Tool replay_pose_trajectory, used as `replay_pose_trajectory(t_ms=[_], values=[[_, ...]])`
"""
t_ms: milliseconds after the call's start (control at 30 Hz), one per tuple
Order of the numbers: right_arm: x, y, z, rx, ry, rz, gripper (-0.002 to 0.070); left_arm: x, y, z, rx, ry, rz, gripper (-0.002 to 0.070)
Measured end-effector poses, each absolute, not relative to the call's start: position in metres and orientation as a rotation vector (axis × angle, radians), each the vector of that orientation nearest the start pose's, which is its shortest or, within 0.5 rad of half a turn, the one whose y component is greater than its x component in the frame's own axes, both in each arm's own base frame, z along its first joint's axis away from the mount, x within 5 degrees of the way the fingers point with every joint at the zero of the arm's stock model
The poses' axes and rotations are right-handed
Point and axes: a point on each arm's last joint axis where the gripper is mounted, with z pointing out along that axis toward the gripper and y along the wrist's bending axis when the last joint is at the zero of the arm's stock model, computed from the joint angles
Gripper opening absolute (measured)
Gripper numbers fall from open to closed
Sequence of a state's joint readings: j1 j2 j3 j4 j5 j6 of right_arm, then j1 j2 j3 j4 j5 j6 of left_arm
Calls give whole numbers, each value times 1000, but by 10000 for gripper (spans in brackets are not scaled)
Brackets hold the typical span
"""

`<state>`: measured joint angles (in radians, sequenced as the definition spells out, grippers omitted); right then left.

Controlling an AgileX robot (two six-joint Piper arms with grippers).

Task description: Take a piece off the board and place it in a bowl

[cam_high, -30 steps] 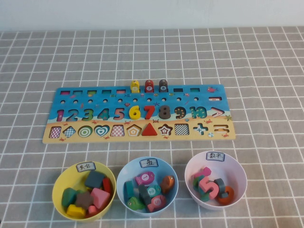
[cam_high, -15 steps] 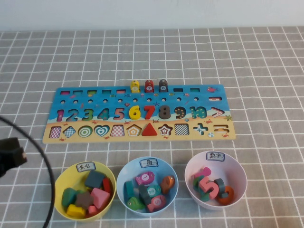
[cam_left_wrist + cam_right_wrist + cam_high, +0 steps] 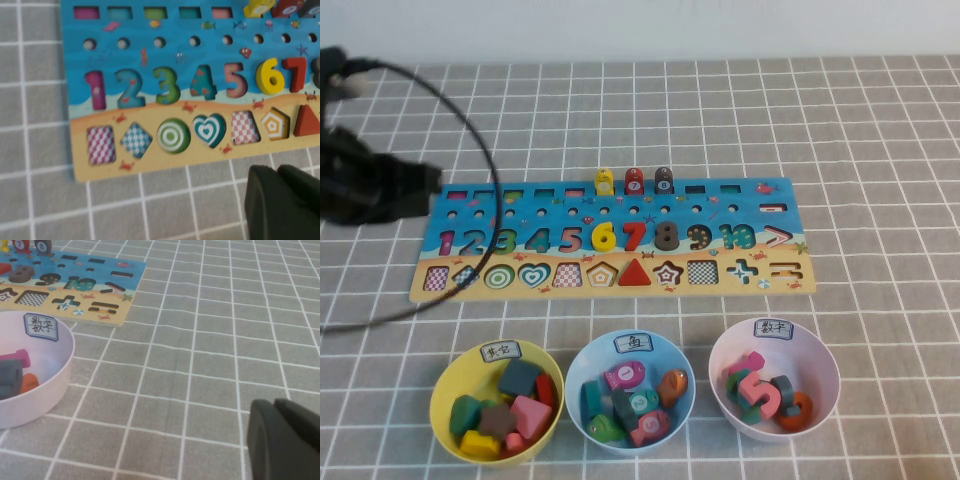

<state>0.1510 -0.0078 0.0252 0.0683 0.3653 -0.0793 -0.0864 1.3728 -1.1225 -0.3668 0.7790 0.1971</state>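
Note:
Next, I move my left gripper around the upright body [image 3: 604, 181] [image 3: 259, 7] of the yellow fish piece, beside the red fish, and close it there.
The yellow fish piece [image 3: 605, 182] stands upright in the back row of the board [image 3: 420, 290], beside a red fish [image 3: 634, 181] and a dark grey fish [image 3: 663, 180]. The light blue bowl [image 3: 576, 366] sits in front of the board, in the middle, with several fish pieces in it. My left gripper [image 3: 432, 184] is shut and empty, hovering at the board's left end, far from the yellow fish [image 3: 257, 6]. The left wrist view shows its tips [image 3: 277, 171] off the board's [image 3: 80, 170] front edge. My right gripper [image 3: 274, 403] is shut and empty over bare cloth, out of the high view.
A yellow bowl [image 3: 442, 382] with shape pieces sits at front left. A pinkish-white bowl [image 3: 826, 362] with number pieces sits at front right and shows in the right wrist view [image 3: 56, 371]. The left arm's black cable [image 3: 480, 130] loops over the board's left end.
My left arm has come in from the front left and moved away from me, up to the board's left end. The pieces and bowls have not moved.

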Motion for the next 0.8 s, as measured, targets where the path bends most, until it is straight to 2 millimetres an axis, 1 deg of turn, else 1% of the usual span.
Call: replay_pose_trajectory(t_ms=[67,133,233,333,433,600,733,800], values=[[52,10,172,-172,1859,116,-17,306,-56,320,165,2503,-400,0],[52,10,172,-172,1859,116,-17,324,-70,320,222,2520,-413,-1],[52,10,172,-171,1859,117,-17,346,-93,319,312,2527,-411,0],[52,10,172,-171,1859,117,-17,366,-114,315,361,2536,-418,-1],[52,10,172,-171,1859,117,-17,386,-131,308,384,2560,-426,0],[52,10,172,-171,1859,117,-17,414,-160,293,453,2581,-424,0],[52,10,172,-171,1859,117,-17,431,-180,289,466,2576,-445,0],[52,10,172,-171,1859,117,-17,437,-189,282,480,2586,-448,-1]])
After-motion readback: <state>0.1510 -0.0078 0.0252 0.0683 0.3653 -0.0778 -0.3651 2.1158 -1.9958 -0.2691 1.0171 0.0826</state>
